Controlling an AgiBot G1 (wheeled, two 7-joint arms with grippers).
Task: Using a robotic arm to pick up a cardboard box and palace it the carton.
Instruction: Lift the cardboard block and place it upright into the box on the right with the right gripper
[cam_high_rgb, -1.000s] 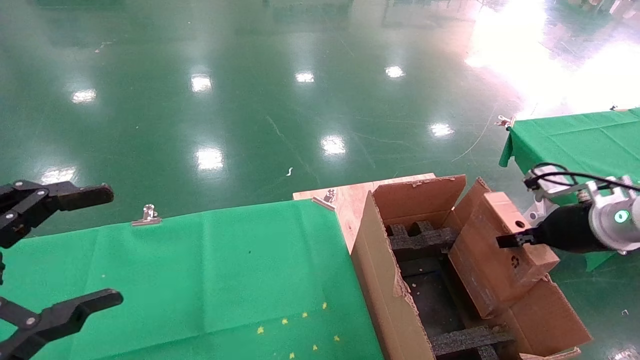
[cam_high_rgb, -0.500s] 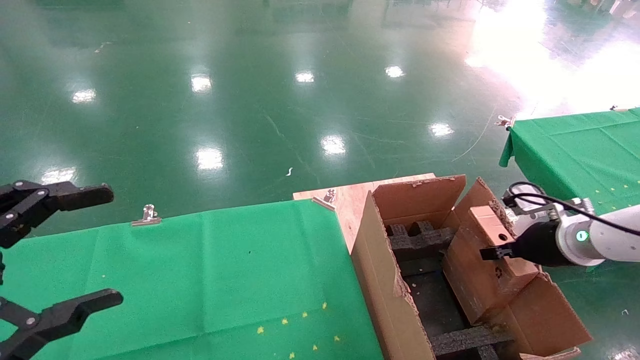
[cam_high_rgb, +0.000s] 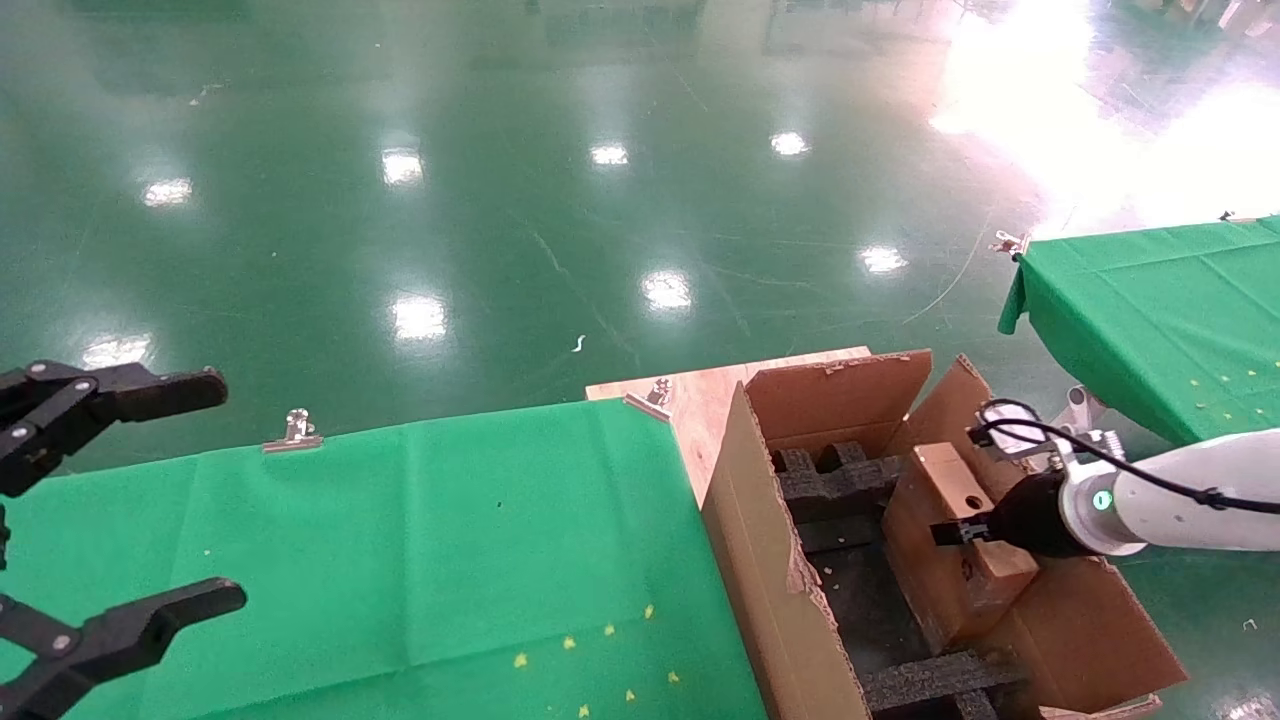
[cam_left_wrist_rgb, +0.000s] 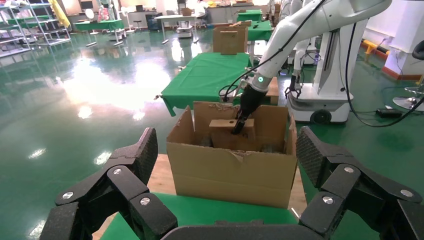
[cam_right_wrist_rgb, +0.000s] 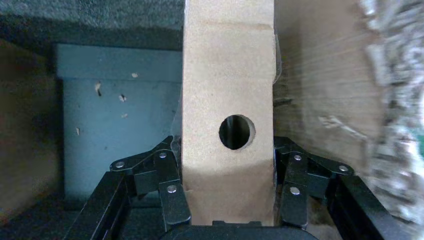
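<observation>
My right gripper is holding the cardboard box. It will let go of it between the black foam inserts, along the carton's side (cam_high_rgb: 932, 582) (cam_right_wrist_rgb: 225, 127) under the arm.
The small brown cardboard box (cam_high_rgb: 930, 565) with a round hole stands tilted on edge inside the large carton (cam_high_rgb: 770, 560), between its black foam inserts (cam_high_rgb: 845, 480). My right gripper (cam_high_rgb: 962, 530), on the white robotic arm (cam_high_rgb: 1190, 505), is shut on the box from the right side. In the right wrist view the fingers (cam_right_wrist_rgb: 167, 185) clamp both faces of the box (cam_right_wrist_rgb: 227, 90) just below the hole. The left wrist view shows the carton (cam_left_wrist_rgb: 235, 170) with the box (cam_left_wrist_rgb: 222, 132) in it. My left gripper (cam_high_rgb: 215, 490) is open and empty at the far left.
A table with a green cloth (cam_high_rgb: 400, 540) lies left of the carton, with metal clips (cam_high_rgb: 296, 432) on its far edge. A wooden board (cam_high_rgb: 700, 400) sits under the carton. A second green table (cam_high_rgb: 1170, 300) stands at the right. Shiny green floor lies beyond.
My right gripper has moved left and down with the box, lowering it deeper into the carton. The left gripper has not moved.
</observation>
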